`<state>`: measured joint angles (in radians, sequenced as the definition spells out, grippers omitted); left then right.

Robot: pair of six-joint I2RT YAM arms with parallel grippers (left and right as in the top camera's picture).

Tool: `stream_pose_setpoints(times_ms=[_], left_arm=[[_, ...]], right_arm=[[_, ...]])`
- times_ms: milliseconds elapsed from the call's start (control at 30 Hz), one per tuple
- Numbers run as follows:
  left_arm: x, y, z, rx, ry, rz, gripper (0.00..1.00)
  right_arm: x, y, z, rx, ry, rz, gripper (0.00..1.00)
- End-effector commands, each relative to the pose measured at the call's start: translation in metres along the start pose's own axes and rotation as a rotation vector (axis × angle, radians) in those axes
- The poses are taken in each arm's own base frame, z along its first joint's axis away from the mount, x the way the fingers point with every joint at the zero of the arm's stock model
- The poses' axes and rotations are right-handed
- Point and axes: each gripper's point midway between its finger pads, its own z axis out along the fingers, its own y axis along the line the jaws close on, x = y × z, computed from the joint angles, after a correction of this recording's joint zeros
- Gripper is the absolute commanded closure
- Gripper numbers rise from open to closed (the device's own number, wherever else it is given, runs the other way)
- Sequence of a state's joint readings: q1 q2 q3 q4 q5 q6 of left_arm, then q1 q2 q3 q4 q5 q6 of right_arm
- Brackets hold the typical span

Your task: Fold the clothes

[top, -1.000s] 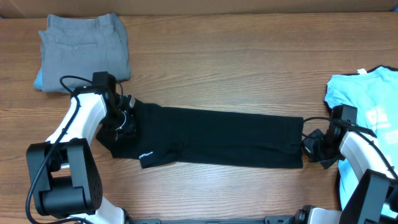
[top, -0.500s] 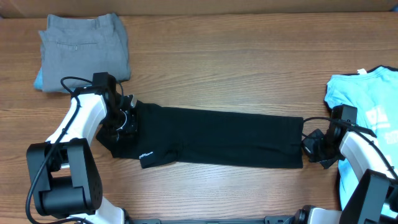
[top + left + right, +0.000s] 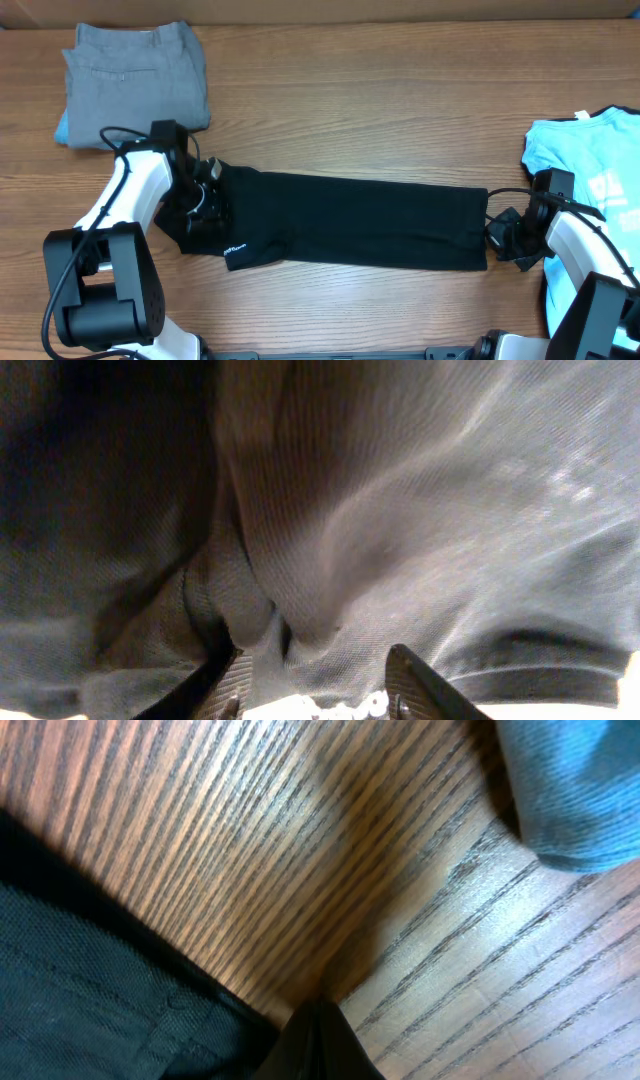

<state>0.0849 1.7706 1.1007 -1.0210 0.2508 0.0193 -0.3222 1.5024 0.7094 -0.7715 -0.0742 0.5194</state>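
My left gripper should pull the flap with the white print back in, since it sticks out past the front edge of the piece of cloth, and then regrip the cloth's bunched end (image 3: 204, 234).
The black T-shirt (image 3: 350, 220) lies folded into a long strip across the table's middle. A small white print shows near its left end. My left gripper (image 3: 207, 192) is held a little above the table at the strip's left end. In the left wrist view its fingers (image 3: 325, 685) are apart with a ridge of the black T-shirt (image 3: 380, 530) bunched between them. My right gripper (image 3: 498, 236) is at the strip's right edge, low on the table. Its fingers (image 3: 320, 1035) are shut together beside the black T-shirt's hem (image 3: 90, 980). The light blue T-shirt (image 3: 590, 165) lies at the right edge and also shows in the right wrist view (image 3: 580, 780).
Folded grey trousers (image 3: 135, 75) lie at the back left, over a bit of light blue cloth. A cardboard edge runs along the back of the wooden table (image 3: 380, 110).
My left gripper has shifted slightly on the shirt's left end. The right arm and the shirt have not visibly moved.
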Motion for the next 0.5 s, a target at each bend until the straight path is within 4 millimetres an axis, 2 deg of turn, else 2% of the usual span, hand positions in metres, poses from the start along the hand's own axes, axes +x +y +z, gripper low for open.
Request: stream_pose_setpoints(times_ms=[0, 167, 200, 267, 367, 433, 467], left_arm=[[0.010, -0.001, 0.006, 0.000, 0.006, 0.017, 0.62], [0.009, -0.001, 0.007, 0.004, -0.001, 0.019, 0.89], [0.008, -0.002, 0.006, 0.013, -0.002, 0.014, 0.91], [0.006, -0.002, 0.003, 0.009, -0.005, 0.012, 0.78], [0.002, -0.002, -0.003, 0.002, -0.014, 0.015, 0.69], [0.001, -0.003, -0.004, 0.003, -0.015, 0.015, 0.47], [0.002, -0.003, -0.003, 0.002, -0.012, 0.015, 0.44]], right_arm=[[-0.004, 0.001, -0.004, -0.012, -0.024, 0.000, 0.96], [-0.004, 0.001, -0.004, -0.012, -0.023, 0.000, 0.96], [-0.004, 0.001, -0.004, -0.012, -0.023, 0.000, 0.96], [-0.004, 0.001, -0.004, -0.012, -0.023, 0.000, 0.96], [-0.004, 0.001, -0.004, -0.012, -0.022, 0.000, 0.96], [-0.004, 0.001, -0.004, -0.012, -0.022, 0.000, 0.96], [-0.004, 0.001, -0.004, -0.012, -0.022, 0.000, 0.96]])
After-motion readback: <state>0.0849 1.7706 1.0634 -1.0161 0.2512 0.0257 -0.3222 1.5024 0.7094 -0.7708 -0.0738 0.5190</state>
